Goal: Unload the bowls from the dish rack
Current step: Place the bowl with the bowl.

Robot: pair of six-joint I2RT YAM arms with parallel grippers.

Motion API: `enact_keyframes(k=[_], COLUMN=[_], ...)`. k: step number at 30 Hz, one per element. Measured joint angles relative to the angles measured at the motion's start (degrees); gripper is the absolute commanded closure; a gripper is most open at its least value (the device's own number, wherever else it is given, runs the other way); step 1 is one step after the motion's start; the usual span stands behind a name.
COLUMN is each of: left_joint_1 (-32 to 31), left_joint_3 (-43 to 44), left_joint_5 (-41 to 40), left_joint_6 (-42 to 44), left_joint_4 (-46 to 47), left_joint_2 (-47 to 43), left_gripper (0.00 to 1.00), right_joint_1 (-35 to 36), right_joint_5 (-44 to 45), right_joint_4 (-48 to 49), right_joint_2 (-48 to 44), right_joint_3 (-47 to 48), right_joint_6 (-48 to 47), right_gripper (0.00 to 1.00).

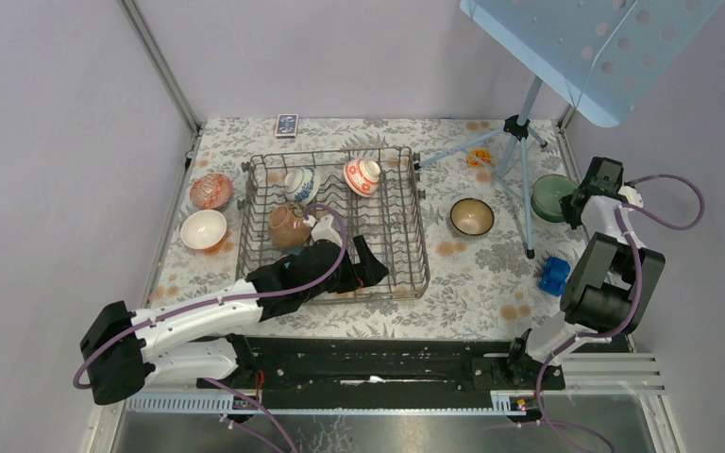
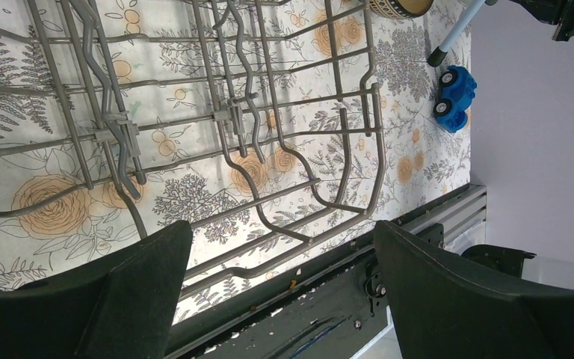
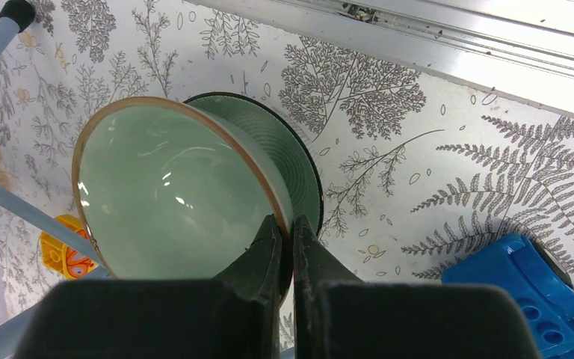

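My right gripper should release the pale green bowl inside the dark-rimmed green bowl (image 1: 551,203) (image 3: 232,185) next to the tripod leg.
The grey wire dish rack (image 1: 406,236) stands mid-table with three bowls in it: a blue-and-white one (image 1: 300,184), a red-and-white one (image 1: 362,176) and a brown one (image 1: 289,226). My left gripper (image 1: 366,264) is over the rack's near right part, open and empty; its wrist view shows its fingers (image 2: 119,299) wide apart above the rack wires (image 2: 232,112). My right gripper (image 3: 287,243) is shut on the rim of a pale green bowl (image 3: 164,202) at the table's right edge (image 1: 553,196). A red patterned bowl (image 1: 211,192), a white bowl (image 1: 203,229) and a dark bowl (image 1: 472,216) sit outside the rack.
A tripod (image 1: 524,142) carrying a blue perforated panel stands back right, one leg reaching down past the dark bowl. A blue toy car (image 1: 554,276) lies near the right arm. A card box (image 1: 287,125) is at the back, and a small orange item (image 1: 479,159) lies by the tripod.
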Motion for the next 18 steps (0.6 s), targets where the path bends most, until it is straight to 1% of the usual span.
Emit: enact_keyframes(k=[11,13,18], left_joint_1=[0.00,0.00,0.00], left_joint_3=[0.00,0.00,0.00], left_joint_5=[0.35,0.50,0.66], left_joint_6=[0.00,0.00,-0.02], left_joint_4=[0.33,0.66,0.94], left_joint_2=[0.28,0.74,1.16], left_gripper=[0.04,0.04,0.04], right_joint_1=[-0.17,-0.20,-0.31], right_joint_5=[0.07,0.07,-0.04], right_joint_4=[0.09,0.11,0.11], right_joint_2=[0.04,0.20,0.85], right_joint_3=[-0.52,-0.52,-0.52], right_joint_6=[-0.68,-0.81,-1.11], right_gripper=[1.00,0.98,0.98])
